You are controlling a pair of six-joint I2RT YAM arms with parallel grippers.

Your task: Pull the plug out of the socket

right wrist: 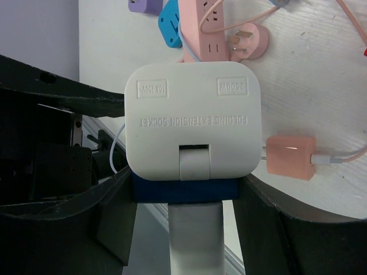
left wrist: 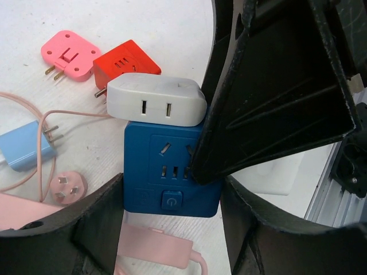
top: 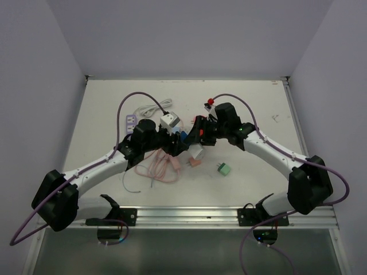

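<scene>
I need to open my right gripper, which grips the blue socket's sides, back it off and take the narrow white plug (right wrist: 196,239) by its end before I pull.
A blue socket cube (left wrist: 166,183) sits between the fingers of my left gripper (left wrist: 172,186), which is shut on its two sides. A white plug block (left wrist: 155,100) is plugged into the cube's far end. In the right wrist view the white plug (right wrist: 192,120) shows its labelled back, with the blue socket (right wrist: 183,192) just below it. My right gripper (right wrist: 187,179) is shut on the blue cube, just below the plug. One of its black fingers (left wrist: 275,103) crosses the left wrist view over the cube's face. From above, both grippers (top: 175,140) (top: 195,133) meet at the blue socket (top: 183,136).
Loose adapters lie around: pink plug (left wrist: 67,54), red adapter (left wrist: 123,60), light blue charger (left wrist: 23,146), pink power strip (left wrist: 155,243), pink charger (right wrist: 289,156). From above I see a green adapter (top: 223,168), a white adapter (top: 170,121) and a pink cable (top: 160,166).
</scene>
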